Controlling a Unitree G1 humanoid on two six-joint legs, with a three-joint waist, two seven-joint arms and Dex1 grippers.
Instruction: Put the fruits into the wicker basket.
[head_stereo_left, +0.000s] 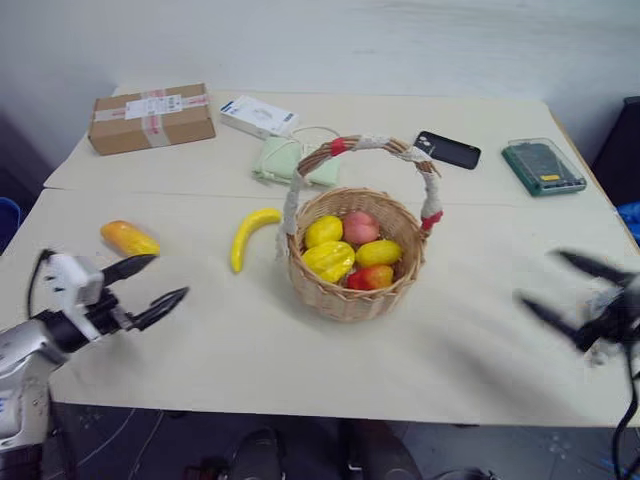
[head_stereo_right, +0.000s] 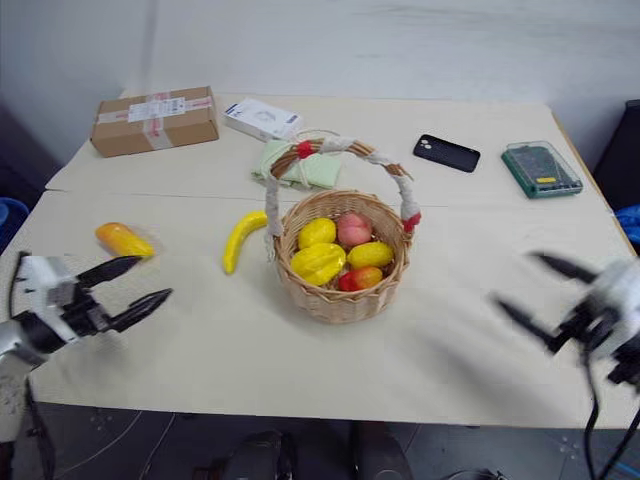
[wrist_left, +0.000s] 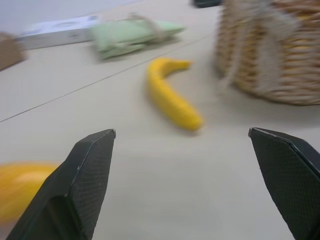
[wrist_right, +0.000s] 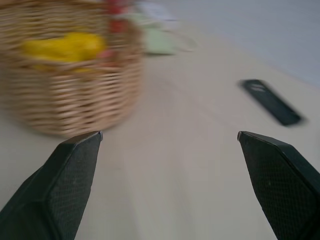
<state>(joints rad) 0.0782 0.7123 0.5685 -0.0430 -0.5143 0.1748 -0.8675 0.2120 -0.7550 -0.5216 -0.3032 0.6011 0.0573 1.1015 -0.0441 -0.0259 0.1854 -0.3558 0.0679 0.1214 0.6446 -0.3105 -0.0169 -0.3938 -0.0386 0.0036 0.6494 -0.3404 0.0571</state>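
Note:
The orange-yellow mango is next for my left gripper, which should go to it and close on the mango's near end (head_stereo_left: 146, 246) (wrist_left: 36, 186), past the banana's side away from the basket.
The wicker basket (head_stereo_left: 355, 262) stands mid-table and holds several fruits: yellow ones (head_stereo_left: 330, 258), a pink one (head_stereo_left: 359, 227) and a red-orange one (head_stereo_left: 372, 277). A yellow banana (head_stereo_left: 250, 234) lies on the table just left of the basket. An orange-yellow mango (head_stereo_left: 129, 238) lies farther left. My left gripper (head_stereo_left: 152, 288) hovers open near the front left edge, below the mango, with nothing in it. My right gripper (head_stereo_left: 565, 290) is open and empty at the front right, well clear of the basket. The left wrist view looks past its fingers (wrist_left: 87, 170) at the banana (wrist_left: 172, 100).
At the back lie a cardboard box (head_stereo_left: 152, 117), a white box (head_stereo_left: 258, 116), a pale green pouch (head_stereo_left: 285, 160) behind the basket, a black phone (head_stereo_left: 448, 149) and a green case (head_stereo_left: 543, 167). A seam crosses the table behind the basket.

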